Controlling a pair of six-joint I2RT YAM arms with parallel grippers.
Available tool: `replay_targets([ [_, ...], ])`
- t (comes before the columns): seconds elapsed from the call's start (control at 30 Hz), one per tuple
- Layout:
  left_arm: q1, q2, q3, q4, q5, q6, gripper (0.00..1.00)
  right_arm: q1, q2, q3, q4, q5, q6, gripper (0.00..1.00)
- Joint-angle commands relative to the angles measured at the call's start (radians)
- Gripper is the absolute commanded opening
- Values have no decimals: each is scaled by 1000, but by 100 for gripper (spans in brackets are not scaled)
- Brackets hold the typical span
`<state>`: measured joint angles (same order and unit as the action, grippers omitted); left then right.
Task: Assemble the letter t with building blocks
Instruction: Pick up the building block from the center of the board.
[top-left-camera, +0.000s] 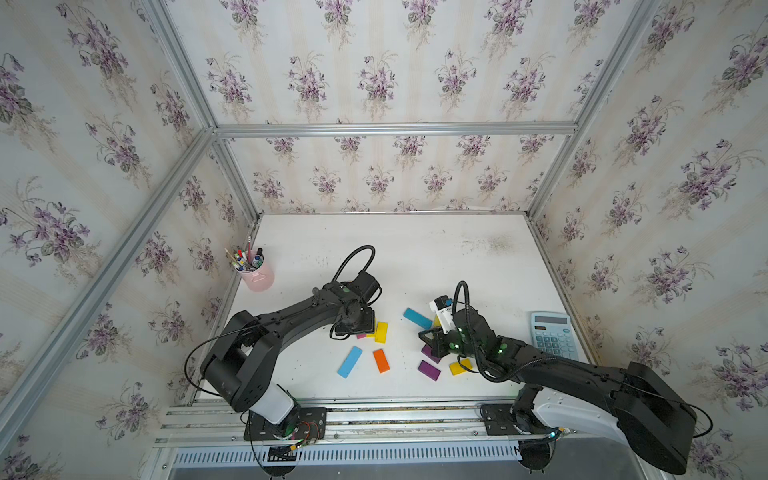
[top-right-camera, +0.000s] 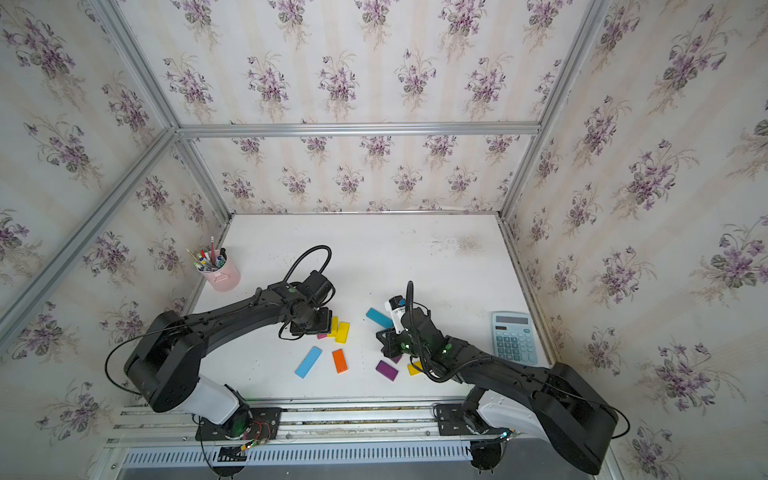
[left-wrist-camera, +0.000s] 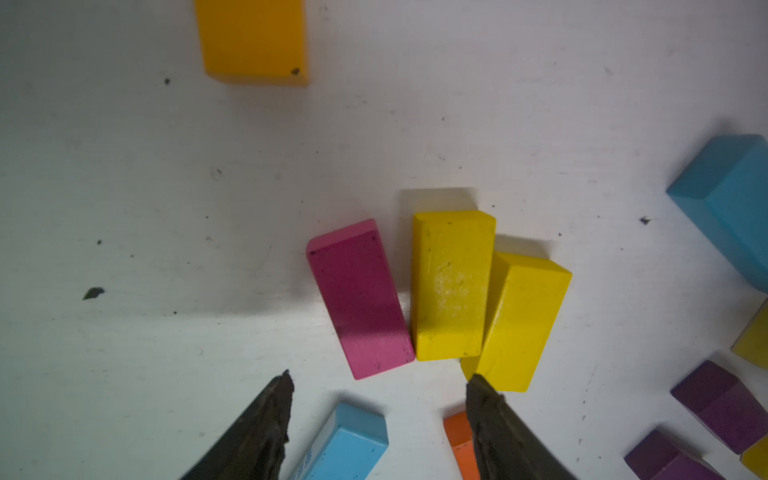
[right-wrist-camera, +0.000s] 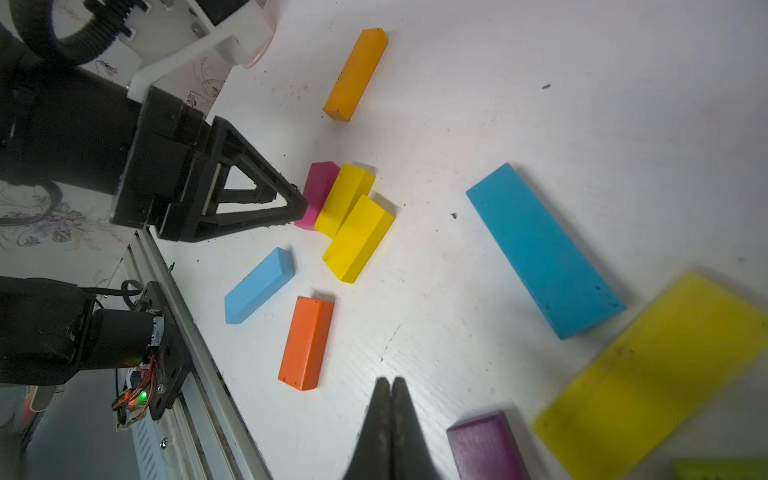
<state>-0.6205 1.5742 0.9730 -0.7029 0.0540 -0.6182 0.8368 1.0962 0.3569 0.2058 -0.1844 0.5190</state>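
Observation:
I should use my left gripper to take the pink block toward its far end (left-wrist-camera: 349, 254) and draw it clear, because its near corner touches a yellow block.
The building blocks lie scattered on the white table. A pink block (left-wrist-camera: 359, 299) and two yellow blocks (left-wrist-camera: 451, 286) (left-wrist-camera: 523, 324) sit side by side in a loose cluster. My left gripper (left-wrist-camera: 380, 379) hovers open just short of them, nothing between its fingers, one tip near the outer yellow block. A light blue block (top-left-camera: 350, 361) and an orange block (top-left-camera: 381, 360) lie nearer the front. My right gripper (right-wrist-camera: 391, 382) is shut and empty, above bare table between the orange block (right-wrist-camera: 306, 343) and a purple block (right-wrist-camera: 486, 446). No letter t shape is in view.
A teal block (top-left-camera: 417, 318), two purple blocks (top-left-camera: 429, 370) and two yellow blocks (top-left-camera: 460, 367) lie around the right arm. An amber long block (right-wrist-camera: 355, 75) lies beyond the cluster. A pink cup of pens (top-left-camera: 257, 274) stands at back left, a calculator (top-left-camera: 554, 336) at right.

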Motion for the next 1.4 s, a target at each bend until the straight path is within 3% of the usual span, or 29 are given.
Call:
replay_targets([
  [0.0,-10,20,16,12,-21,-27,67,1,-29,-11,4,29,7,0],
  [0.43,-9,27,15,23,-112,-78,56,1,-53,-15,-18,9,0,0],
  [0.5,-7,55,38,7,-114,-67,56,0,-45,-12,-12,1,1,13],
  [0.6,-4,82,50,5,-113,-58,57,-1,-38,-11,-5,-1,3,19],
  [0.67,3,87,49,10,-109,-57,57,-1,-36,-10,-5,-1,2,29],
  [0.73,11,92,43,16,-106,-55,57,-2,-36,-11,-6,-2,1,44],
  [0.83,16,92,38,27,-101,-51,57,-5,-36,-9,-9,-3,-6,77],
  [0.97,19,111,41,31,-88,-47,57,-7,-38,-7,-8,-3,-12,100],
  [1.1,22,115,35,33,-89,-46,57,-8,-38,-3,-6,-4,-11,97],
  [1.17,25,112,29,39,-89,-47,57,-8,-36,-4,-3,-9,-11,81],
  [1.23,29,112,26,41,-91,-47,57,-10,-33,-4,-2,-9,-10,50],
  [1.3,33,112,21,43,-91,-49,57,-11,-30,-2,-3,-6,-10,29],
  [1.37,37,108,17,49,-91,-49,57,-12,-27,1,-8,-6,-11,23],
])
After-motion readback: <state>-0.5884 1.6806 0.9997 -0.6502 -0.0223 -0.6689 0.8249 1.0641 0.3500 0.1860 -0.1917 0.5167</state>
